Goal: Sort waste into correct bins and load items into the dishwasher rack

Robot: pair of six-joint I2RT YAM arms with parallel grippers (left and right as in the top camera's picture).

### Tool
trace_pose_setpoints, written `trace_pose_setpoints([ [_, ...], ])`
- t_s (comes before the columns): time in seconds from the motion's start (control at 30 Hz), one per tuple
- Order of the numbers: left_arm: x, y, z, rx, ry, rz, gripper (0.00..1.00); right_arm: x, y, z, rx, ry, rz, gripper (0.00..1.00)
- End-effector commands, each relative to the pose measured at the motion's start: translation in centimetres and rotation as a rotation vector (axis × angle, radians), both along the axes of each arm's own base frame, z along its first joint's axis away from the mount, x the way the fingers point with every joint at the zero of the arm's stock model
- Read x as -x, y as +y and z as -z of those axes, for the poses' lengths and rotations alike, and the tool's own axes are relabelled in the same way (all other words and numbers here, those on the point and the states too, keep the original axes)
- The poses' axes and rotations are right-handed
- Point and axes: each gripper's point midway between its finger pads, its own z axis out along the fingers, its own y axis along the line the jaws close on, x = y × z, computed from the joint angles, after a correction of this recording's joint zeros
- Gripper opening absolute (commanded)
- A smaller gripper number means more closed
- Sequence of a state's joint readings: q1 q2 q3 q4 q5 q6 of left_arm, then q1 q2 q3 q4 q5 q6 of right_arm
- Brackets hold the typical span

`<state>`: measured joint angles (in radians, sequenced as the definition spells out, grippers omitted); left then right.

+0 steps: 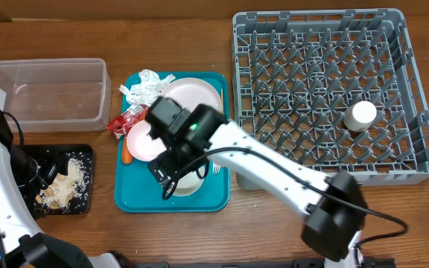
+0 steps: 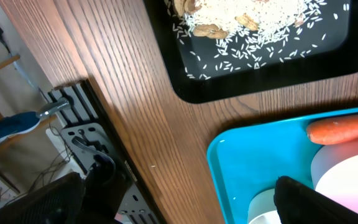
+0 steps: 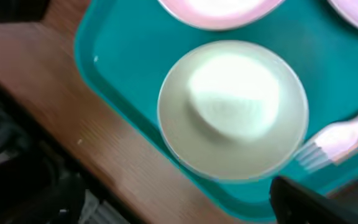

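My right gripper will grip the white bowl's near rim [image 1: 176,194] [image 3: 160,122] next, at the part of the rim toward the black tray.
On the teal tray [image 1: 136,197] lie crumpled napkins [image 1: 144,88], a red wrapper [image 1: 127,119], a white plate [image 1: 199,95], a pink bowl [image 1: 136,141], a carrot [image 1: 127,157], a white bowl [image 3: 232,109] and a white fork [image 3: 347,140]. My right gripper [image 1: 171,173] hovers open over the white bowl [image 1: 191,184], near its front rim. My left gripper [image 1: 32,173] is open above the black tray [image 1: 88,152], which holds rice and scraps [image 2: 253,22]. It holds nothing. The left wrist view shows the carrot [image 2: 347,127]. A white cup [image 1: 362,115] stands in the grey rack [image 1: 408,89].
The clear tub [image 1: 43,89] sits at the back left, behind the black tray. A strip of bare wood [image 2: 135,112] separates the black tray from the teal tray [image 2: 253,162]. The table's front edge and a metal frame [image 2: 86,137] lie close below my left gripper.
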<state>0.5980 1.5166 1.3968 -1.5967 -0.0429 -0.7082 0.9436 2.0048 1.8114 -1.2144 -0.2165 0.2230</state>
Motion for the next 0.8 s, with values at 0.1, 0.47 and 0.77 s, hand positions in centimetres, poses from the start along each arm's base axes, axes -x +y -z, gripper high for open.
trace_pose_setpoints([
  [0.1, 0.5, 1.3, -0.8, -0.079, 0.014, -0.016, 1.00, 1.2, 1.5, 3.6, 0.043, -0.048, -0.015, 0.84],
  [0.47, 0.6, 1.2, -0.8, -0.077, 0.017, -0.015, 1.00, 1.0, 3.1, 7.5, 0.132, -0.172, 0.095, 0.55],
  [0.77, 0.5, 1.2, -0.8, -0.077, 0.016, -0.015, 1.00, 1.0, 3.0, 9.6, 0.168, -0.157, 0.093, 0.53],
])
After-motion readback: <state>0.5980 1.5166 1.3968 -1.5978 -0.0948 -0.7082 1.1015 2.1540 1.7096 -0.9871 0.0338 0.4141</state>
